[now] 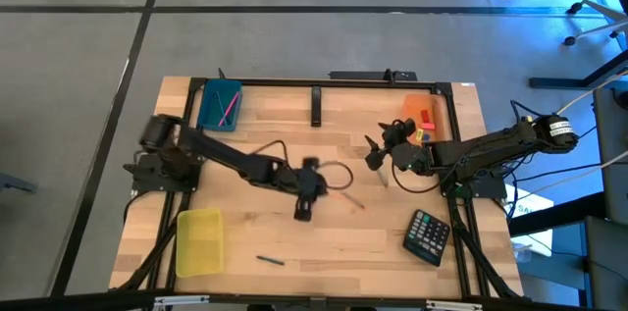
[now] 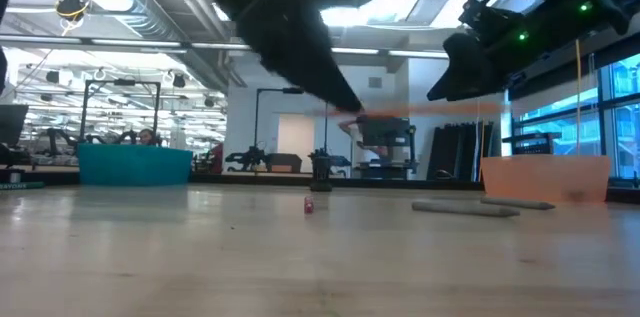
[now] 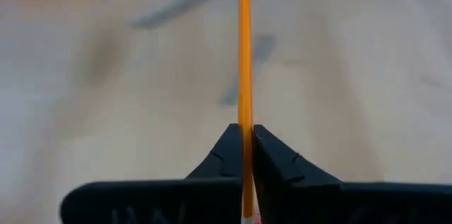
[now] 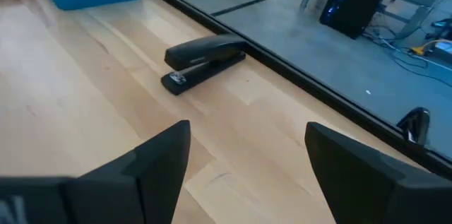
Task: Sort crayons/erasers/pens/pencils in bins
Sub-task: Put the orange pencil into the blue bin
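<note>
The robot's left gripper should set the orange pencil down next to the pink stick in the teal bin (image 1: 225, 104). The pencil is level above the table now.
My left gripper (image 1: 329, 189) is shut on an orange pencil (image 3: 244, 54) near the table's middle; the low view shows the pencil (image 2: 410, 114) level above the table. My right gripper (image 1: 376, 151) hovers open and empty (image 4: 247, 160) right of centre. The teal bin (image 1: 219, 105) at the far left holds thin coloured sticks. The orange bin (image 1: 420, 105) at the far right holds a red eraser (image 1: 425, 115) and a yellow one (image 1: 420, 136). The yellow bin (image 1: 199, 242) stands near left. A grey stick (image 1: 383, 179) and a dark pen (image 1: 270, 260) lie on the table. My left gripper pinches the pencil between its two fingertips (image 3: 272, 155), near one end of the shaft (image 3: 245, 114). The fingers slant down toward the table's right. The pencil sticks out past them toward the right, level and clear of the table (image 2: 430, 114).
A black stapler (image 1: 316, 107) lies at the far middle and also shows in the right wrist view (image 4: 205, 58). A black calculator (image 1: 429, 235) lies near right. A small red piece (image 2: 308, 204) and two grey sticks (image 2: 465, 209) lie on the table in the low view.
</note>
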Controlling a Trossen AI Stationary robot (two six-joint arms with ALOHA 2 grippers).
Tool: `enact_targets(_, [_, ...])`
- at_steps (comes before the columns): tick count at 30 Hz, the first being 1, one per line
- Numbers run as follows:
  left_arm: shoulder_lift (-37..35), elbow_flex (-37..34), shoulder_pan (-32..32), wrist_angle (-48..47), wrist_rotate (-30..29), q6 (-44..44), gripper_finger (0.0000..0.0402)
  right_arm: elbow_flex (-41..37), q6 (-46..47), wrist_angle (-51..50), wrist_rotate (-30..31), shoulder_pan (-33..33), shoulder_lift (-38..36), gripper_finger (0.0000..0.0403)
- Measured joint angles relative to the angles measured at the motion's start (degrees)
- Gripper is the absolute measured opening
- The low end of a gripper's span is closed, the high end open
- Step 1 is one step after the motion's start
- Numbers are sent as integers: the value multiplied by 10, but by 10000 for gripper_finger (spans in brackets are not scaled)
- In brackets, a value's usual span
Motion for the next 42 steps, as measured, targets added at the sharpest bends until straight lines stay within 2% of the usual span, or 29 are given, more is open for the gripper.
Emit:
enact_targets(4, [-78,-2,3,-99,-137,-34,7,0,-1,3,7,0,0,281])
enact_targets(7, [-140,-36,9,-144,-217,-73,12,0,-4,3,24,-7,0,281])
enact_targets(10, [-211,-104,25,-151,-266,-119,12,0,-4,3,26,-24,0,281])
enact_targets(15, [-334,-226,69,-166,-314,-207,7,0,-11,7,26,-52,0,281])
enact_targets(18, [-399,-273,101,-212,-354,-282,7,0,-30,24,24,-71,0,281])
enact_targets(21, [-448,-302,130,-265,-396,-373,7,0,-50,42,-3,-90,0,281])
enact_targets(26, [-488,-316,180,-332,-410,-473,6,0,-65,49,-34,-113,0,281])
enact_targets(34, [-476,-316,261,-471,-390,-584,9,0,-78,48,-60,-117,0,281])
enact_targets(38, [-475,-316,298,-471,-397,-617,13,0,-79,50,-66,-117,0,281])
enact_targets(42, [-475,-316,339,-436,-407,-585,39,0,-93,52,-69,-117,0,281])
